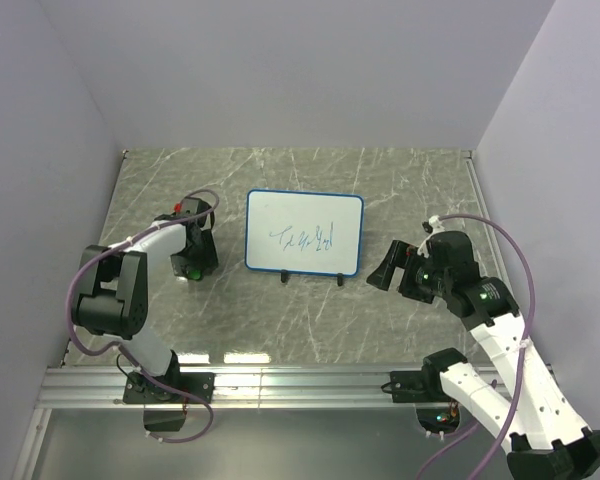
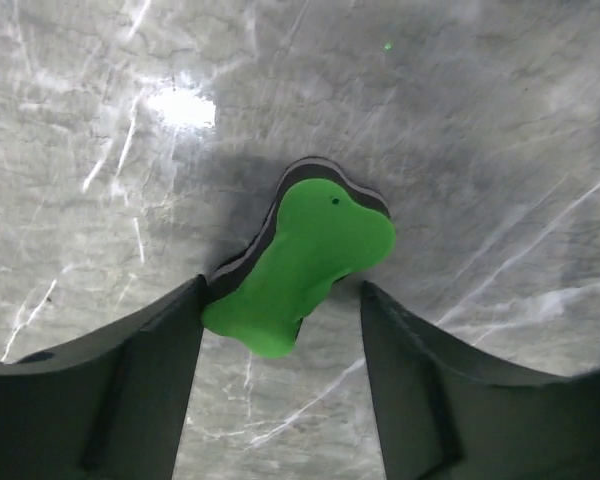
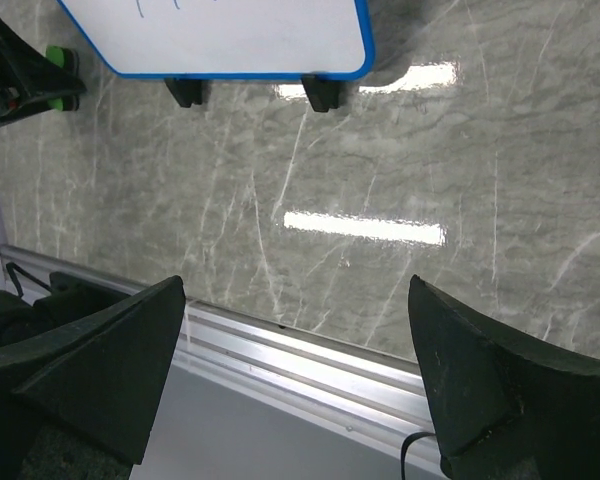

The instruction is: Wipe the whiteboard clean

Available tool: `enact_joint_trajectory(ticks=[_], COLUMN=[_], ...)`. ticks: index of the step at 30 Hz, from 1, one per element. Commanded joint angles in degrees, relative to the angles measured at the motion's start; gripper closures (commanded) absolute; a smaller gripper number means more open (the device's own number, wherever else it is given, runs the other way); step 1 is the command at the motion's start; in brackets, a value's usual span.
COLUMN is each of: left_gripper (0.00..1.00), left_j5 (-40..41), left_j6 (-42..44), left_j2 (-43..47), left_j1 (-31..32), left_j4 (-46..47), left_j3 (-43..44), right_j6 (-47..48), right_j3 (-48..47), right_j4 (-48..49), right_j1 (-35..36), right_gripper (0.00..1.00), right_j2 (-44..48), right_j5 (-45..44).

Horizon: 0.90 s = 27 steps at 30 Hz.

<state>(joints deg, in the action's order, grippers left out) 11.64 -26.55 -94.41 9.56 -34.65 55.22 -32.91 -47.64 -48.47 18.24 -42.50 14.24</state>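
Observation:
The green eraser sits at a slant between the left gripper's open fingers, so that gripper should first straighten the eraser, then close on the eraser's narrow part [image 2: 288,278].
The whiteboard [image 1: 303,233] stands mid-table on small black feet, blue-framed, with blue scribbled writing at its centre. Its lower edge also shows in the right wrist view [image 3: 260,35]. A green bone-shaped eraser [image 2: 305,262] with a black felt layer lies on the table left of the board. My left gripper [image 2: 283,290] is open and straddles the eraser's near end; the left finger [image 2: 130,380] is at or against the eraser, the right finger is apart from it. In the top view the left gripper [image 1: 192,262] is low over the eraser. My right gripper [image 1: 385,268] is open and empty, right of the board.
The table is grey marble-patterned [image 1: 310,320], with an aluminium rail [image 3: 310,355] along its near edge. Pale walls close in the back and both sides. The right gripper [image 3: 295,290] is above the table near that rail.

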Motion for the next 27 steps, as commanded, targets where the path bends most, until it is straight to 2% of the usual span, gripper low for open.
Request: enact_joint_trajectory(ticks=[1, 4, 7, 8, 11, 15, 16, 19, 20, 22, 27], left_gripper=[0.35, 0.47, 0.63, 0.72, 0.85, 0.84, 0.81, 0.49, 0.30, 0.17, 0.13], left_j5=[-0.83, -1.44, -3.11, -3.46, -5.04, -6.19, -6.19, -5.75, -5.49, -4.79, -3.12], left_j6=[1.67, 1.58, 1.06, 0.88, 0.18, 0.62, 0.62, 0.35, 0.18, 0.09, 1.49], left_j2=[-1.30, -2.18, -2.62, -2.71, -3.06, -4.46, -4.64, -4.29, -3.86, -2.27, 0.63], left_j1=[-0.60, -0.86, -0.86, -0.86, -0.86, -0.86, -0.86, -0.86, -0.86, -0.86, -0.86], left_j4=[1.69, 1.70, 1.70, 1.61, 1.17, 0.82, 0.12, -2.60, -3.66, -6.20, -6.66], left_j3=[0.68, 0.68, 0.76, 0.94, 1.55, 2.69, 3.05, 4.98, 6.03, 6.91, 8.58], right_j6=[0.74, 0.65, 0.47, 0.39, -0.05, -0.75, -0.93, -1.02, -1.02, -1.02, -1.46], right_j3=[0.35, 0.53, 0.88, 1.14, 1.75, 2.37, 2.37, 2.02, 1.59, 1.15, 1.14], right_j4=[2.50, 2.85, 3.38, 3.55, 4.26, 5.57, 5.75, 6.02, 6.02, 5.84, 5.93], right_j1=[0.39, 0.31, 0.31, 0.39, 0.31, 0.39, 0.31, 0.39, 0.39, 0.39, 0.39], right_gripper=[0.01, 0.02, 0.02, 0.02, 0.02, 0.02, 0.02, 0.02, 0.02, 0.02, 0.02], right_j2=[-0.13, -0.65, -0.83, -0.92, -1.18, -1.88, -2.32, -3.46, -3.55, -4.08, -3.91], right_j5=[-0.44, -0.70, -0.88, -0.88, -0.79, -0.09, 0.00, 0.70, 0.79, 0.61, -0.35])
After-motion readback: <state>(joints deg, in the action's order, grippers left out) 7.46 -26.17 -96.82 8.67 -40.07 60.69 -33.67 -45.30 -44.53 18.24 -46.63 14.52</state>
